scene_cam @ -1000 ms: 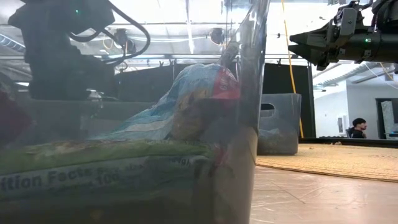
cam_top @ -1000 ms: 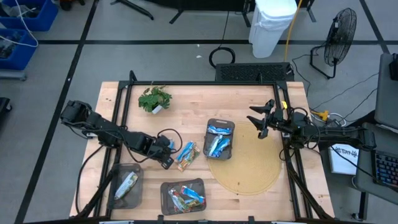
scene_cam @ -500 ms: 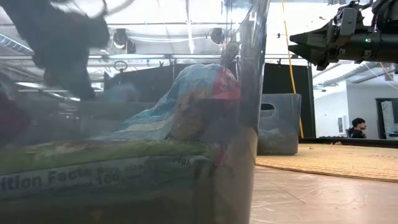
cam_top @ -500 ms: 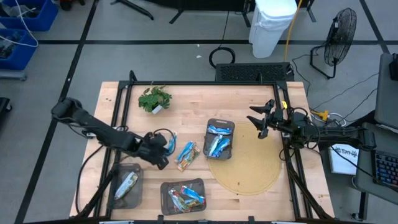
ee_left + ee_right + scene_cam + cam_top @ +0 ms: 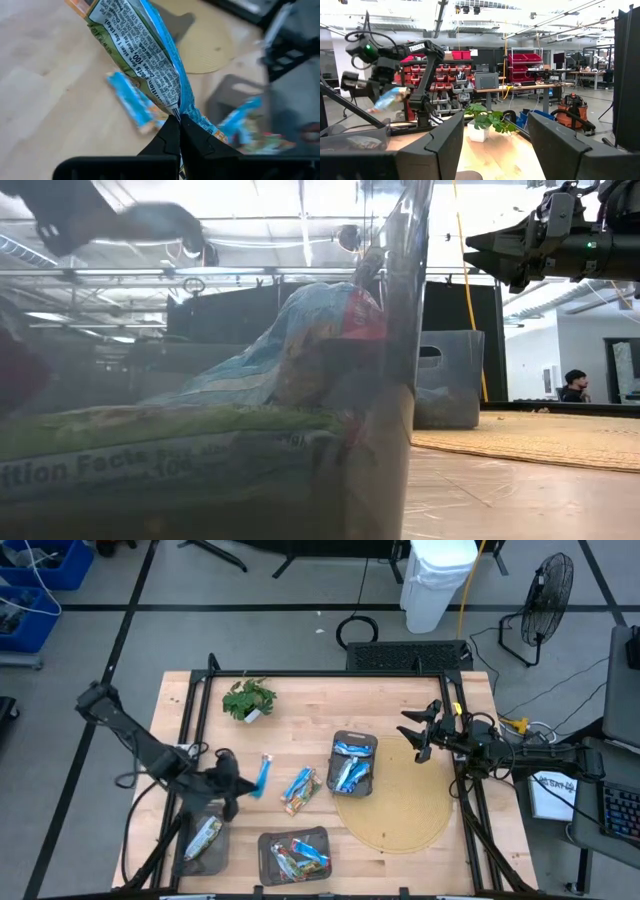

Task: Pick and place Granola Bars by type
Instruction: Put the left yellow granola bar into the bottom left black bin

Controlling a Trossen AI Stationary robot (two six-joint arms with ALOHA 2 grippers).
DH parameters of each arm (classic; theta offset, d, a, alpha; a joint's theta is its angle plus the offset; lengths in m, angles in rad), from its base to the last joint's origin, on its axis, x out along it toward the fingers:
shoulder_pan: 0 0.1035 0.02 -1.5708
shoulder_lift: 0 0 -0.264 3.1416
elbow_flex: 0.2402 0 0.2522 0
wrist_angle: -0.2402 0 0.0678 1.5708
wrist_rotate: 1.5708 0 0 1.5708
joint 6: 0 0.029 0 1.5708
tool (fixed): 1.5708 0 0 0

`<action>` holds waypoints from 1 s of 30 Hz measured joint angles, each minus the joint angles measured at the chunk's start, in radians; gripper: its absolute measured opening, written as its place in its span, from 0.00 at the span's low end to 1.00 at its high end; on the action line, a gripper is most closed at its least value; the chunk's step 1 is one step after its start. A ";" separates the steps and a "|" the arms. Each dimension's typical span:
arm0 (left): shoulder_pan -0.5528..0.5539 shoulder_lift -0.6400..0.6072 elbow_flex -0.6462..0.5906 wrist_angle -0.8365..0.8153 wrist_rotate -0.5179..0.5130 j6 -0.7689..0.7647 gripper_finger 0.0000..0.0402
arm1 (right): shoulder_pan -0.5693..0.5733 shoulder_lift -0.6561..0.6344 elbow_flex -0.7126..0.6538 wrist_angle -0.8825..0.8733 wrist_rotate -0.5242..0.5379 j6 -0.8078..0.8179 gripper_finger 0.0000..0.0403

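The robot's left gripper should release the blue granola bar on the greenish bar in its gray tray (image 5: 210,832).
My left gripper (image 5: 250,787) is over the table's left half, just beyond the near-left tray (image 5: 203,838), shut on a blue granola bar (image 5: 263,774) with a white and green label (image 5: 142,47). Two more bars (image 5: 301,789) lie flat on the wood in the middle. The far tray (image 5: 352,762) holds blue bars, the near-left tray a greenish bar, and the near-middle tray (image 5: 293,853) several mixed bars. My right gripper (image 5: 418,736) waits open and raised over the round mat's far right part, touching nothing. My left gripper pinches the blue bar between its two fingertips (image 5: 172,134) by the crimped end seam (image 5: 180,111). The rest of the bar reaches away from the fingers, past their tips. The bar is lifted clear of the table.
A green plant sprig (image 5: 247,698) stands at the far left. A round tan mat (image 5: 400,808) lies right of the middle. In the low view a tray's wall (image 5: 395,360) with bars inside fills the near ground. A person (image 5: 575,385) sits far behind the table.
My left gripper has risen and moved toward the table's left edge, away from the bars in the middle. It has carried one blue bar up off the wood. The two other bars have stayed in place.
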 joint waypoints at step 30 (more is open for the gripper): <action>-0.416 0.277 0.448 -0.743 0.278 -1.092 0.00 | 0.000 0.000 0.000 0.000 0.000 0.000 0.52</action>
